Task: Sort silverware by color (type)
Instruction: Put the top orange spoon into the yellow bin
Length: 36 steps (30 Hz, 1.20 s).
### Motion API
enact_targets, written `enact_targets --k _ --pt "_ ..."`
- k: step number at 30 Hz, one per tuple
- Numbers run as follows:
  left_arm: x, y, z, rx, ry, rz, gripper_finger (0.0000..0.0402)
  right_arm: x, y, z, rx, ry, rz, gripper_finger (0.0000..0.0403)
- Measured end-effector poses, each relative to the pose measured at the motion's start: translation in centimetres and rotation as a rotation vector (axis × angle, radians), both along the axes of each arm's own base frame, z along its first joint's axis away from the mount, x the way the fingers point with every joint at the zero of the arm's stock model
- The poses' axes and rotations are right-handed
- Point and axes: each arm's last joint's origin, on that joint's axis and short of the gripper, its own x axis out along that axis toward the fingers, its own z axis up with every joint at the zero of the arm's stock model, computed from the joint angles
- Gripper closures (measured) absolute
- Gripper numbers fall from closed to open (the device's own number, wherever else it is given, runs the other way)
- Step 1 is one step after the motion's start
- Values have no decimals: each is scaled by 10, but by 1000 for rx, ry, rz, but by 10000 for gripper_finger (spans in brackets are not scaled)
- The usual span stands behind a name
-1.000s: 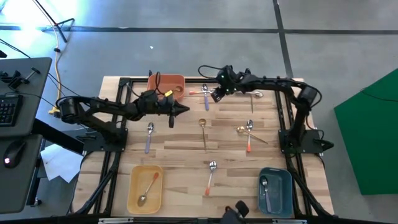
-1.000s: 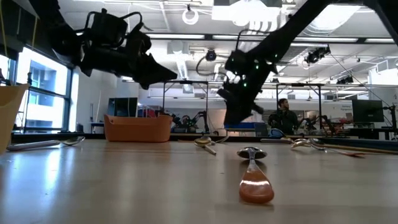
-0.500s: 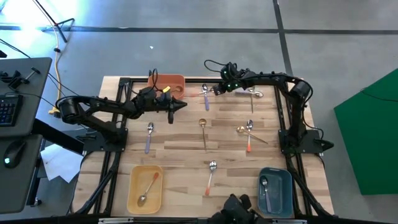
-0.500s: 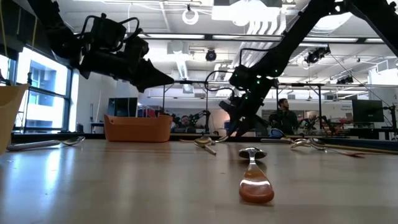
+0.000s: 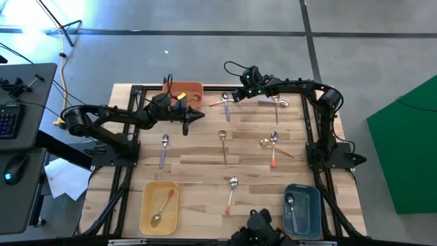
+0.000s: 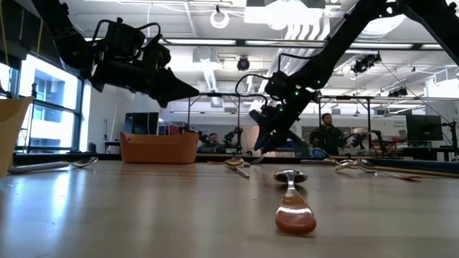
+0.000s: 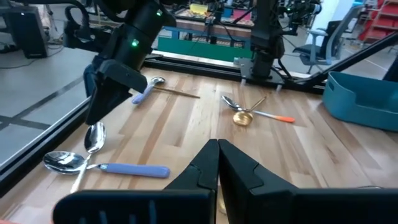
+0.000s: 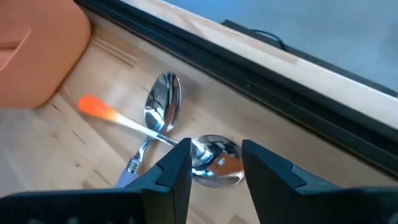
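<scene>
The orange-handled spoon's handle lies across the purple-handled spoon, so my right gripper should pick up the orange-handled spoon by its bowl (image 8: 217, 163) and hand it to my left gripper.
Two spoons lie crossed on the table at the far edge. One is an orange-handled spoon (image 8: 118, 118) and one is a purple-handled spoon (image 5: 226, 108). My right gripper (image 8: 216, 163) hangs open just above them, slanting down. The orange-handled spoon's bowl (image 8: 214, 160) lies on the wood between its fingers, and I see no touch. My left gripper (image 5: 200, 116) hovers shut and empty near the red bin (image 5: 183, 91). More silverware lies loose: a purple-handled spoon (image 5: 164, 147), a gold spoon (image 5: 222, 142), an orange-handled spoon (image 5: 231, 191) and a mixed cluster (image 5: 270, 143).
A yellow bin (image 5: 146, 212) at the near left holds an orange-handled spoon. A teal bin (image 5: 313, 205) at the near right holds one spoon. Two more spoons (image 5: 279, 104) lie at the far right. The black frame rails (image 5: 311, 130) border the table.
My right gripper has sunk toward the crossed spoons at the far edge. It has also tipped a little, still pointing down at a slant. Its fingers stay apart.
</scene>
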Motion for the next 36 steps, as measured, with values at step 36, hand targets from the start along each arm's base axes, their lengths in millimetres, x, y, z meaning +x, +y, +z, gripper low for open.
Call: enact_targets --k 36 --pt "0 -1 -3 -68 21 4 401 1 -3 -20 165 -52 -2 257"
